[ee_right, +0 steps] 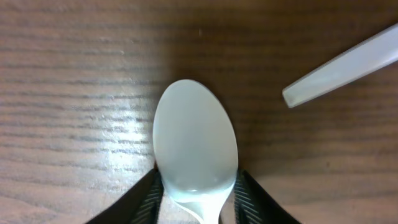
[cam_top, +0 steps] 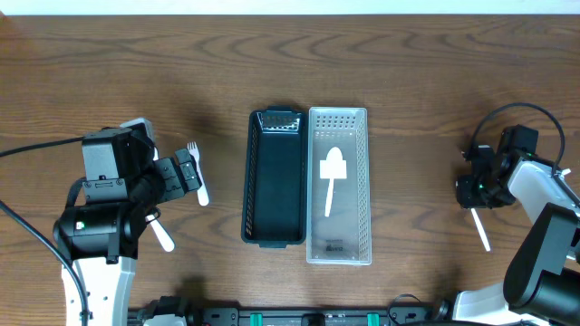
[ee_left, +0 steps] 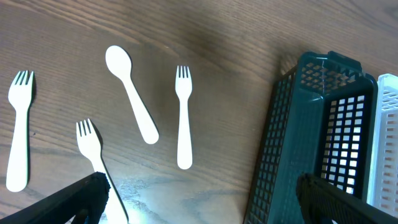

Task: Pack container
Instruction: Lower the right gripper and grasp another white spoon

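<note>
I have my right gripper's fingers at the white spoon's wide bowl, so next I open that gripper, move it back and close it on the narrow neck (ee_right: 210, 211) before lifting.
A dark green basket (cam_top: 275, 177) and a clear lidded-style tray (cam_top: 338, 186) stand side by side at the table's centre. One white spoon (cam_top: 332, 177) lies in the clear tray. My left gripper (ee_left: 199, 208) is open and empty, above the wood just left of the basket (ee_left: 298, 137). A white spoon (ee_left: 130, 93) and three white forks (ee_left: 183, 118) (ee_left: 20, 130) (ee_left: 93, 155) lie ahead of it. My right gripper (ee_right: 198, 202) is open around a white spoon (ee_right: 194, 146), low over the table at the far right (cam_top: 469, 190).
Another white utensil handle (ee_right: 342, 65) lies beside the right gripper; it also shows in the overhead view (cam_top: 480, 226). A fork (cam_top: 198, 172) lies by the left gripper. Cables run from both arms.
</note>
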{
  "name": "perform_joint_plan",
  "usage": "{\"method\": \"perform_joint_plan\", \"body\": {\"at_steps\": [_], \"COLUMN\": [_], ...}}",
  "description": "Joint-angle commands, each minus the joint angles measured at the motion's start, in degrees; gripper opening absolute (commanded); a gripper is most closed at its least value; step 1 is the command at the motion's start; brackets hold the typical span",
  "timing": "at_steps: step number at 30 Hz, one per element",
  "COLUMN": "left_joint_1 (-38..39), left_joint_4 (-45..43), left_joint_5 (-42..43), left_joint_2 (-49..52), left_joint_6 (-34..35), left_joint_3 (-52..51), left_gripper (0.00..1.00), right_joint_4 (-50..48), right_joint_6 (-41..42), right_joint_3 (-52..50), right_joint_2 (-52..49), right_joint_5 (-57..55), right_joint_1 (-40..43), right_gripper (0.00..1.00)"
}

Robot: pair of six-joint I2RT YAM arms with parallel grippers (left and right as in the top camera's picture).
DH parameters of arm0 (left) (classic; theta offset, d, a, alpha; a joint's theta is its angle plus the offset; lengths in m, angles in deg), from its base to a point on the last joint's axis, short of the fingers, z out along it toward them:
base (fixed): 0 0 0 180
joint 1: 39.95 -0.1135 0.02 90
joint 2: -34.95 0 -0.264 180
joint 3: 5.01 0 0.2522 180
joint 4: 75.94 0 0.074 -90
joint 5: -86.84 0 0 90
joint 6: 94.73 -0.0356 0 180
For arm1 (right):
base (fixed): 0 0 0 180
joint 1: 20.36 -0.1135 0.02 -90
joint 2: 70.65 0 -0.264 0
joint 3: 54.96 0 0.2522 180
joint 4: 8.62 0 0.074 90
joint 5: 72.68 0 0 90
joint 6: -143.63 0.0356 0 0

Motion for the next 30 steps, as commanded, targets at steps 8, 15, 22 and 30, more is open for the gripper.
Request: {"method": "perform_joint_plan", "body": {"at_steps": [8,15,22,30], "left_joint_1": [0.02,0.02,0.02,0.02], "left_joint_4": [0.13,0.13,0.13,0.13], "left_joint_5": [-0.28,-0.28,-0.28,-0.28], "left_joint_2": [0.13,0.13,0.13,0.13], "left_joint_6": [-0.33,-0.35,-0.35,-0.35], "left_joint_3": [0.98,0.98,0.98,0.98], "left_gripper": [0.98,0.98,0.98,0.98], "right_joint_4": [4.04,4.15,4.81,4.72], "right_joint_6": [1.03,1.73,1.73,1.68], "right_joint_3": [-2.62,-2.62,-2.62,-2.62], "right_joint_2": [-3.56,-3.56,-3.56,-3.56], "right_joint_5": [-5.27,-5.75,-5.75,-5.75], "right_joint_1": [0.57,0.66,0.63,0.66], "right_gripper": [0.39,0.52,0.41,0.21]}}
